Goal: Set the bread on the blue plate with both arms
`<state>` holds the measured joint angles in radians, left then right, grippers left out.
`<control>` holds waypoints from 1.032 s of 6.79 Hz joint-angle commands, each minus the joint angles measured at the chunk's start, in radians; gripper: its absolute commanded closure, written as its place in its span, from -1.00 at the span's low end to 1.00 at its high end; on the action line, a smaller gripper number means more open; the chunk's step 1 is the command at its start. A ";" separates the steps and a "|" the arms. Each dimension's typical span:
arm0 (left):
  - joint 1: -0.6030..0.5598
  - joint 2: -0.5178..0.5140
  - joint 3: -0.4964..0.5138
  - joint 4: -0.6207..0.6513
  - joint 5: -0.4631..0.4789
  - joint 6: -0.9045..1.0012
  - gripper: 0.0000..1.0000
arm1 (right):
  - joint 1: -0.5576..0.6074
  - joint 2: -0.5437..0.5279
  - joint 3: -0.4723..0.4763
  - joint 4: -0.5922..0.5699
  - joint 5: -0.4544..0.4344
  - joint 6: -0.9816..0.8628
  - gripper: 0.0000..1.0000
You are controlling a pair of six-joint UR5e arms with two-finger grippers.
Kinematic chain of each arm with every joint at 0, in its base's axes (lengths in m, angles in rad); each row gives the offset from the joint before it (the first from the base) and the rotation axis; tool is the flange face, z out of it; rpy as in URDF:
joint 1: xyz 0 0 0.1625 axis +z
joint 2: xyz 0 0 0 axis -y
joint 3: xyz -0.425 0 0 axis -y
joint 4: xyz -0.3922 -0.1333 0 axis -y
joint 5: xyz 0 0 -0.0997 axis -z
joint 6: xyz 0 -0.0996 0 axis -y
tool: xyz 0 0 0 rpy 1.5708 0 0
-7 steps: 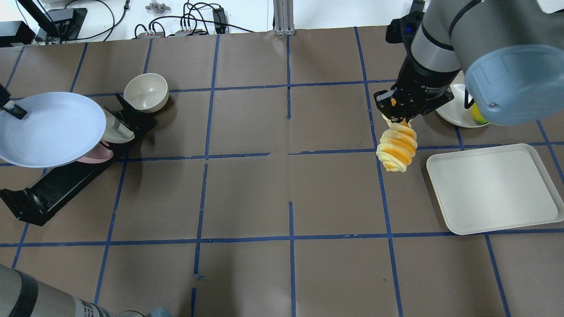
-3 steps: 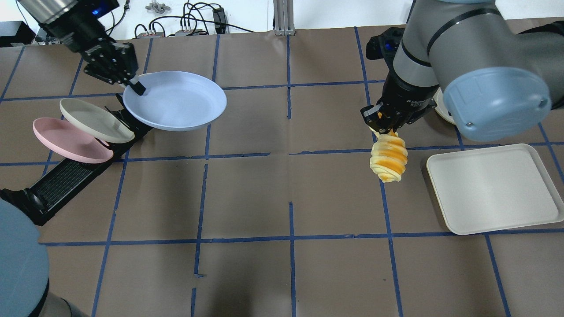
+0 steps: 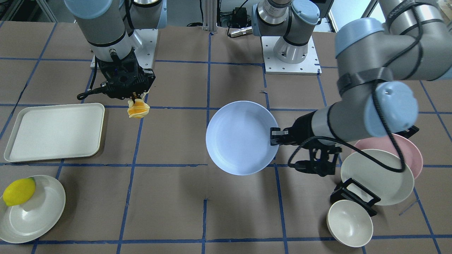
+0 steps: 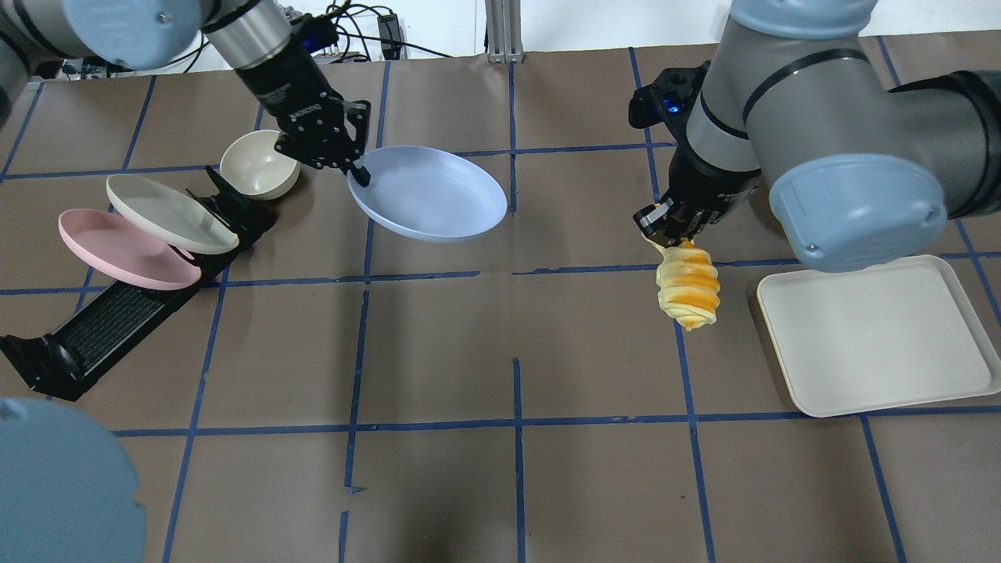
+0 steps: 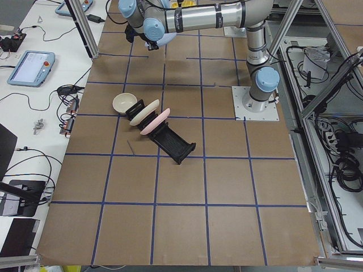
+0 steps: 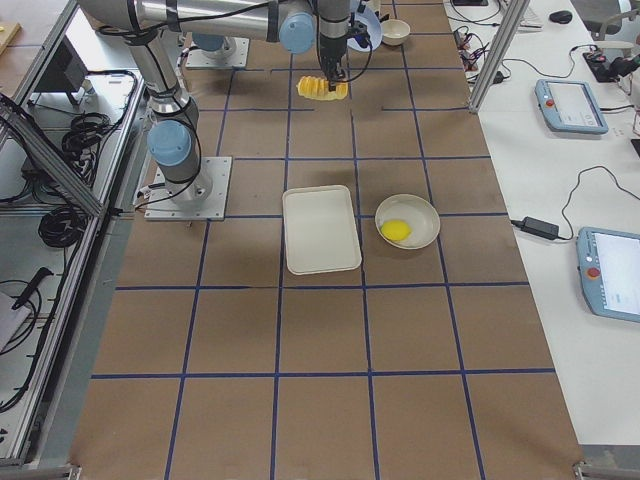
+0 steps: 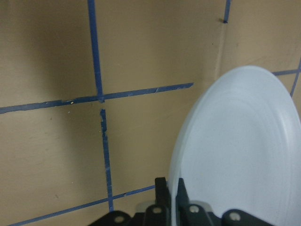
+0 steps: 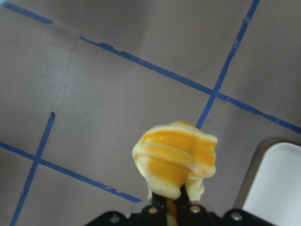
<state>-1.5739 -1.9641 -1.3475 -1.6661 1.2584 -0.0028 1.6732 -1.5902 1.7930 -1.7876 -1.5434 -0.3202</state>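
My right gripper will let go of the bread onto the blue plate, above the table (image 3: 200, 173) (image 8: 99, 29) near the end of the short blue tape.
My left gripper (image 4: 356, 168) is shut on the rim of the blue plate (image 4: 430, 191) and holds it in the air, clearly tilted, left of the table's centre. It shows the same in the front-facing view, gripper (image 3: 275, 137) and plate (image 3: 242, 137), and the left wrist view shows the plate's (image 7: 235, 155) rim clamped. My right gripper (image 4: 665, 231) is shut on one end of the bread (image 4: 688, 289), which hangs down above the table, to the right of the plate and apart from it. The bread also shows in the right wrist view (image 8: 176, 157).
A white tray (image 4: 876, 336) lies right of the bread. A black rack (image 4: 102, 328) at the left holds a pink plate (image 4: 125, 250) and a cream plate (image 4: 168, 211), with a cream bowl (image 4: 258, 164) behind it. A lemon (image 3: 18, 191) sits on a cream plate (image 3: 39, 215).
My left gripper has carried the blue plate from the far left, past the rack, to the right toward the centre. My right gripper has moved the bread a little to the left.
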 commanded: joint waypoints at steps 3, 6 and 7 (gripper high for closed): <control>-0.190 0.016 -0.250 0.430 0.013 -0.349 -0.33 | 0.023 0.007 0.094 -0.147 0.002 -0.007 0.76; -0.158 0.014 -0.283 0.442 0.076 -0.301 -1.00 | 0.025 0.003 0.103 -0.147 0.002 0.004 0.76; -0.091 0.010 -0.274 0.427 0.079 -0.202 -1.00 | 0.039 0.012 0.106 -0.147 0.035 0.021 0.76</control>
<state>-1.7252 -1.9484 -1.6299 -1.2285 1.3217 -0.2932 1.7007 -1.5843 1.8937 -1.9336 -1.5346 -0.3150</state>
